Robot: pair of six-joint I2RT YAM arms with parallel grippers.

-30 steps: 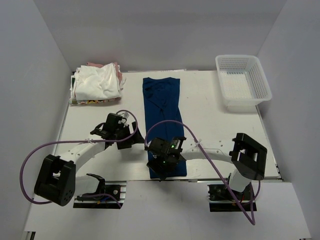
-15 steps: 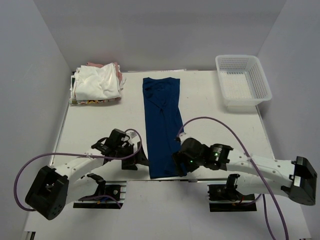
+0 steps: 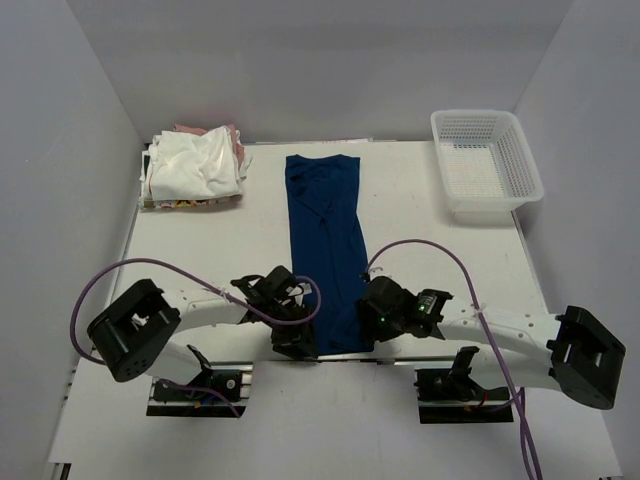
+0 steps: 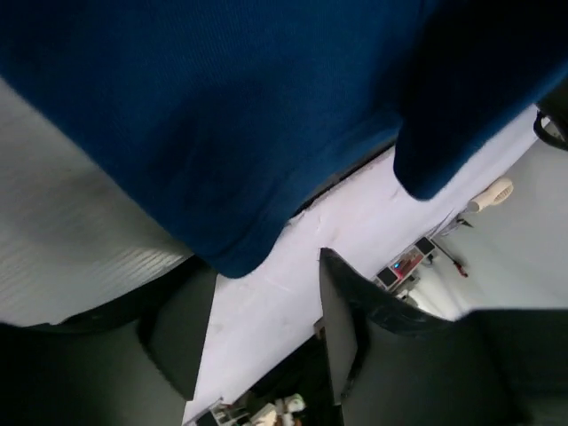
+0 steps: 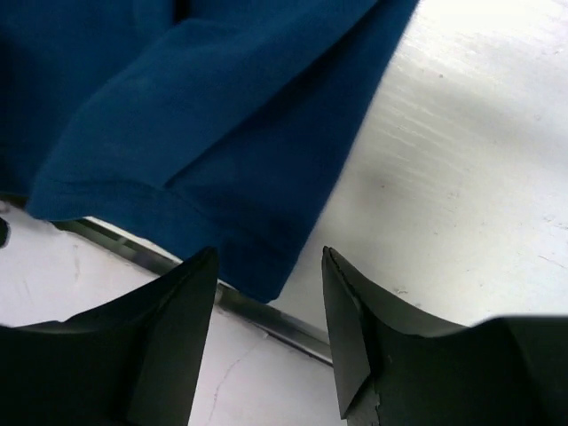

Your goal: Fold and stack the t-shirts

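Observation:
I can see a loose fold slanting across the navy blue t-shirt near its hem, so I should use my right gripper to pinch the hem's corner [image 5: 264,286] and draw it straight before folding.
A navy blue t-shirt [image 3: 326,238], folded into a long strip, lies down the middle of the table, its hem at the near edge. My left gripper [image 3: 303,343] is open at the hem's left corner; in the left wrist view the navy cloth [image 4: 222,115] hangs just past the open fingers [image 4: 342,311]. My right gripper [image 3: 366,322] is open at the hem's right corner; in the right wrist view the cloth corner [image 5: 257,257] lies between the spread fingertips [image 5: 342,293]. A pile of white and pink shirts [image 3: 195,165] sits at the far left.
A white mesh basket [image 3: 485,165] stands at the far right corner. The table's near edge [image 5: 266,324] runs just under both grippers. Purple cables loop over both arms.
The left gripper has moved down and inward to the near hem of the navy shirt from the left side, the right one swinging round to the right corner.

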